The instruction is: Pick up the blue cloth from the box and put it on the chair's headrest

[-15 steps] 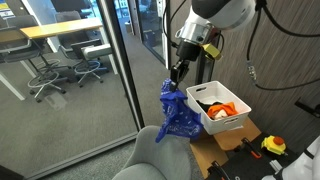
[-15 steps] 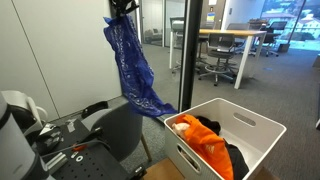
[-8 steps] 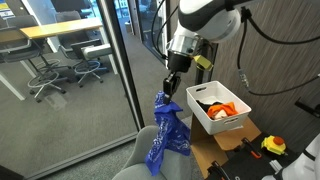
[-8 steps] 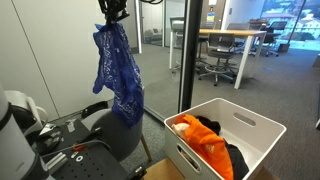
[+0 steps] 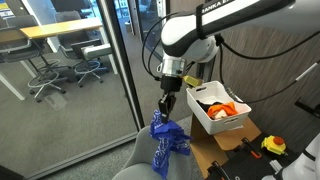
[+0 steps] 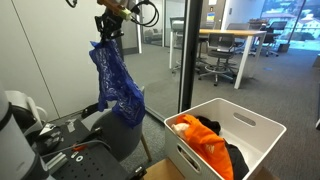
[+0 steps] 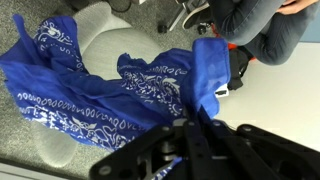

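The blue cloth, now hanging above the grey chair, will be let go by my gripper over the grey chair's headrest, along the edge (image 5: 177,148) that faces the white box.
The blue patterned cloth (image 5: 166,143) hangs from my gripper (image 5: 165,106), which is shut on its top edge. The cloth's lower part drapes against the grey chair's headrest (image 5: 137,162). In an exterior view the cloth (image 6: 116,85) hangs above the dark chair (image 6: 118,132), with my gripper (image 6: 106,38) at its top. The wrist view shows the cloth (image 7: 110,85) spread below my closed fingers (image 7: 192,128), over the grey chair seat (image 7: 105,28). The white box (image 5: 220,108) stands to the right of the chair, apart from the gripper.
The white box (image 6: 225,135) holds orange and dark clothes (image 6: 203,140). A glass wall (image 5: 95,70) runs behind the chair. A table with tools (image 5: 262,145) lies in front of the box. Office desks and chairs (image 6: 225,50) stand behind the glass.
My gripper has moved lower and toward the chair with the cloth. The cloth's bottom now bunches against the headrest instead of hanging free.
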